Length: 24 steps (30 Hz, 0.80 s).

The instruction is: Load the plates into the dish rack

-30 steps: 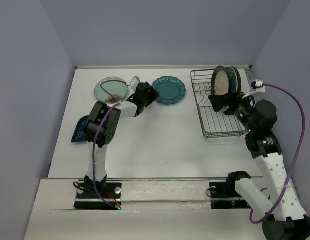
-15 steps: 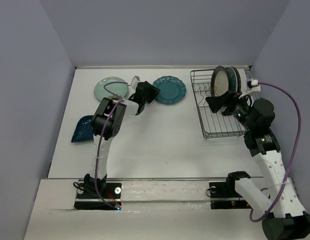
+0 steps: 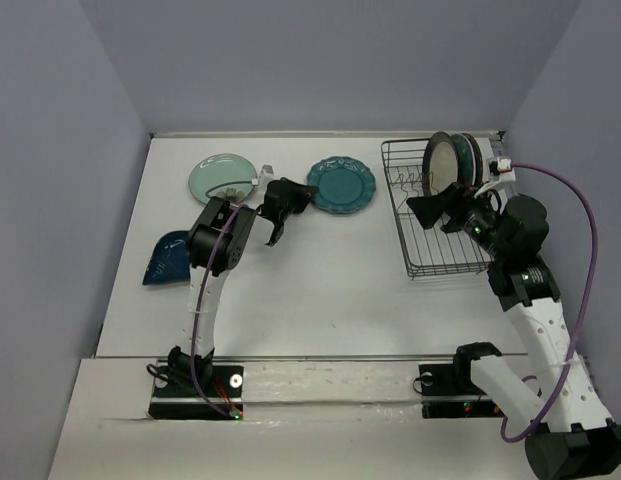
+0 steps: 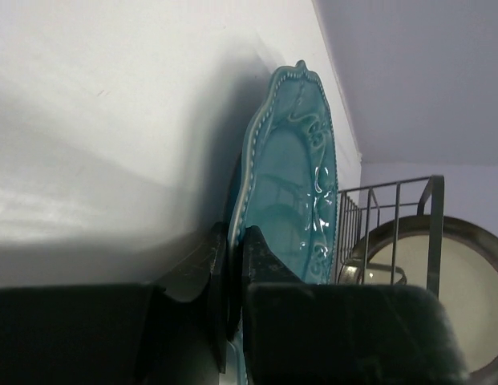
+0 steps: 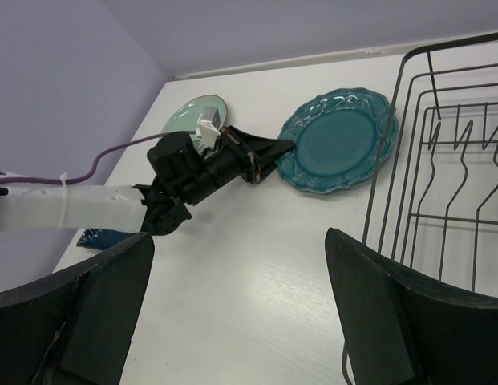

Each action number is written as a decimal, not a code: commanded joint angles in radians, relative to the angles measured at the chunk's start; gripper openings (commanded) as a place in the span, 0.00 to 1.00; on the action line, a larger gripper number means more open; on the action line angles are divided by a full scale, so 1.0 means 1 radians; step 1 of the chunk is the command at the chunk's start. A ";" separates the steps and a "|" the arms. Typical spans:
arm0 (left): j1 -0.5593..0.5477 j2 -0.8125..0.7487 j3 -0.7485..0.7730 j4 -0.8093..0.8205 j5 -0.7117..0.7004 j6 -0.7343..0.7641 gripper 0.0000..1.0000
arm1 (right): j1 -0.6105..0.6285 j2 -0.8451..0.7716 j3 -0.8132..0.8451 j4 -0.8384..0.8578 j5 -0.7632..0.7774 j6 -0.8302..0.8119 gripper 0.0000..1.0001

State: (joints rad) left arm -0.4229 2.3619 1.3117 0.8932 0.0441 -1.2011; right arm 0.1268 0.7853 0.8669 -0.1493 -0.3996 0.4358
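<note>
My right gripper will take hold of the scalloped teal plate at its rack-side rim [image 3: 373, 181] [image 5: 394, 131], across from where my left gripper is.
The scalloped teal plate [image 3: 342, 185] is held just above the white table, left of the dish rack [image 3: 398, 215]. My left gripper [image 3: 300, 192] is shut on its near-left rim; in the left wrist view the fingers [image 4: 261, 249] pinch the teal plate's [image 4: 301, 176] edge. A mint green plate [image 3: 222, 177] lies further left, and a dark blue plate [image 3: 170, 257] sits by the left arm. A cream brown-rimmed plate [image 3: 445, 160] stands upright with others at the rack's far end. My right gripper [image 3: 437, 207] hovers open over the rack, holding nothing.
The black wire rack [image 5: 457, 42] has bare tines in its near half. Grey-violet walls close in the table on three sides. The right wrist view shows the left gripper [image 5: 282, 149] at the teal plate [image 5: 337, 140], with bare table below.
My left gripper came down at the teal plate's edge and shut on its rim. The right arm hardly moved.
</note>
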 commanded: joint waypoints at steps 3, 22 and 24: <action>0.039 -0.280 -0.289 0.266 0.033 0.026 0.06 | 0.010 0.023 0.024 0.050 -0.088 0.021 0.93; 0.052 -0.826 -0.663 0.448 0.177 -0.088 0.06 | 0.028 0.094 -0.011 0.051 -0.134 0.063 0.94; 0.056 -0.874 -0.669 0.412 0.181 -0.078 0.06 | 0.028 0.111 -0.009 0.051 -0.134 0.066 0.94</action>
State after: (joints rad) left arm -0.3729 1.6505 0.6212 1.0733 0.1799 -1.2404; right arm 0.1406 0.8803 0.8665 -0.1417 -0.5102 0.4938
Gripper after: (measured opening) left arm 0.146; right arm 0.936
